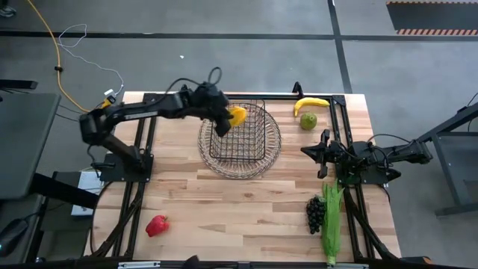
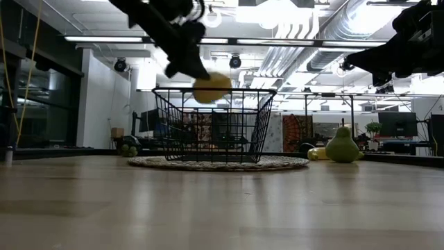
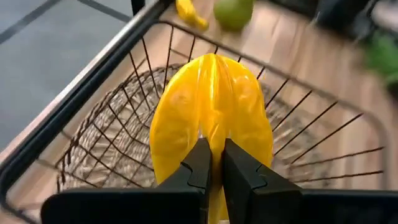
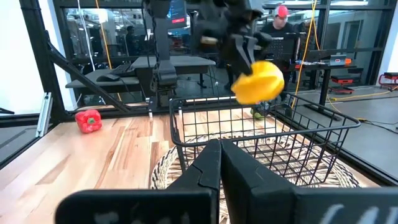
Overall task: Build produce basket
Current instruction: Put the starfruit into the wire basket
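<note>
The robot's left gripper will release the yellow-orange fruit inside the far half of the dark wire basket (image 1: pixel 234 124).
The dark wire basket (image 1: pixel 240 140) stands on its round woven base mid-table; it also shows in the low view (image 2: pixel 215 128). My left gripper (image 1: pixel 225 122) is shut on a lobed yellow-orange fruit (image 1: pixel 237 115) over the middle of the basket's far half, about level with the rim (image 2: pixel 211 88). My right gripper (image 1: pixel 306 152) is shut and empty, to the right of the basket and above the table. A banana (image 1: pixel 311 103) and a green fruit (image 1: pixel 308 121) lie at the far right. Dark grapes (image 1: pixel 315 214) and a corn ear (image 1: pixel 331 224) lie at the near right. A red pepper (image 1: pixel 157 225) lies at the near left. My left gripper pinches the yellow-orange fruit between its two fingers, on a narrow ridge between two lobes (image 3: pixel 215 138) on the fruit's near side. The fingers (image 2: pixel 186 55) slant down from the table's left. The fruit hangs at the fingertips, lifted clear, over the basket's opening.
The basket's wire walls (image 3: pixel 112 143) and top rim (image 4: pixel 261 121) stand right under the fruit. Dark frame rails (image 1: pixel 340 119) run along the table's sides. A person (image 4: pixel 280 28) stands in the room beyond the table. Bare wood lies at the near middle (image 1: pixel 239 217).
</note>
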Robot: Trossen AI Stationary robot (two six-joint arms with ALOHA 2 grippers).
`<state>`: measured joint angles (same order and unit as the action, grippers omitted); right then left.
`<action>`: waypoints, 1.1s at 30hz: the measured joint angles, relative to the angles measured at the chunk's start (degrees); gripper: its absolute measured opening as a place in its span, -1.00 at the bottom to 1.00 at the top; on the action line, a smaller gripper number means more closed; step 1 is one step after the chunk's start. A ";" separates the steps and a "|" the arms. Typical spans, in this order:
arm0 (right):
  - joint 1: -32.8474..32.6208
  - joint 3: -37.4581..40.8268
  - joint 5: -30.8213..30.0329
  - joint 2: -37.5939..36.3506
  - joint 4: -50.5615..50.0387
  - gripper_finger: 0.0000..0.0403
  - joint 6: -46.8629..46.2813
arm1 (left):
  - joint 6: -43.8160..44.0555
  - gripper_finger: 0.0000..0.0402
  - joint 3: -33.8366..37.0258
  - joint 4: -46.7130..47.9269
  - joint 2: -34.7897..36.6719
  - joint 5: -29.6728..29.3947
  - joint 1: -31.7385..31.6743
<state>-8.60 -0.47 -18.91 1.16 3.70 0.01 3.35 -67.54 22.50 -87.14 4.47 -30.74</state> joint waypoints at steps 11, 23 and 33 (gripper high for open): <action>0.00 0.02 0.01 -0.01 -0.02 -1.00 0.00 | -14.71 -0.92 -4.21 1.68 -13.19 -5.47 -0.37; -0.02 0.00 -0.01 -0.01 0.00 -1.00 0.02 | -22.03 -0.85 -4.19 1.56 -19.45 -10.85 -0.37; -0.02 0.02 0.01 -0.01 0.00 -1.00 0.02 | -22.05 -0.70 -4.19 1.08 -19.49 -12.28 -0.48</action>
<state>-8.62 -0.45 -18.90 1.15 3.70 0.03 -18.70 -71.72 23.58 -106.63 -7.81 -31.22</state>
